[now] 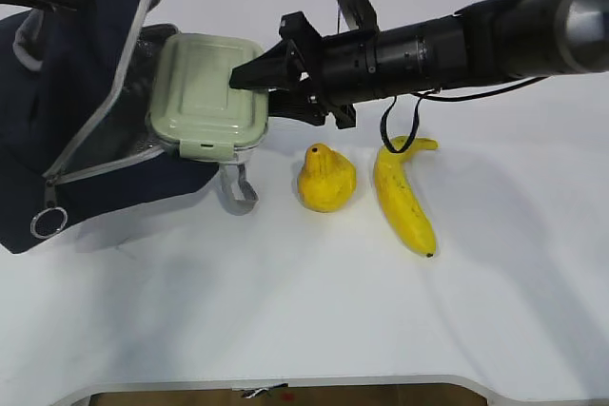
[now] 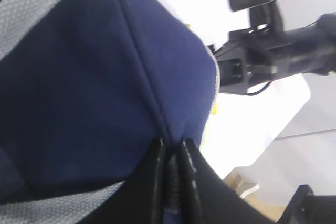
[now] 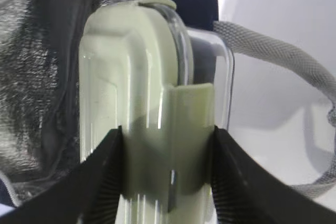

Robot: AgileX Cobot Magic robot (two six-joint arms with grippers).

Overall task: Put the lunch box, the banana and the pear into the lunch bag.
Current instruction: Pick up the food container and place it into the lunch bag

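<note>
Next, my right gripper releases the lunch box on the foil lining inside the navy lunch bag (image 1: 202, 153), beneath the bag's raised flap.
The lunch box (image 1: 205, 92), clear with a sage-green lid, is held level at the mouth of the navy lunch bag (image 1: 67, 130). My right gripper (image 1: 249, 83) is shut on its near end; in the right wrist view the fingers clamp the lunch box (image 3: 152, 103) at its clip, the foil lining (image 3: 37, 72) behind. My left gripper (image 2: 172, 153) is shut on the bag's navy fabric (image 2: 94, 77) and holds the top flap up. The pear (image 1: 326, 178) and the banana (image 1: 404, 199) lie on the table to the right of the bag.
The bag's grey zipper ring pull (image 1: 48, 222) hangs at its front left corner. A grey webbing handle (image 1: 236, 192) lies beside the pear. The white table's front edge (image 1: 285, 382) runs along the bottom.
</note>
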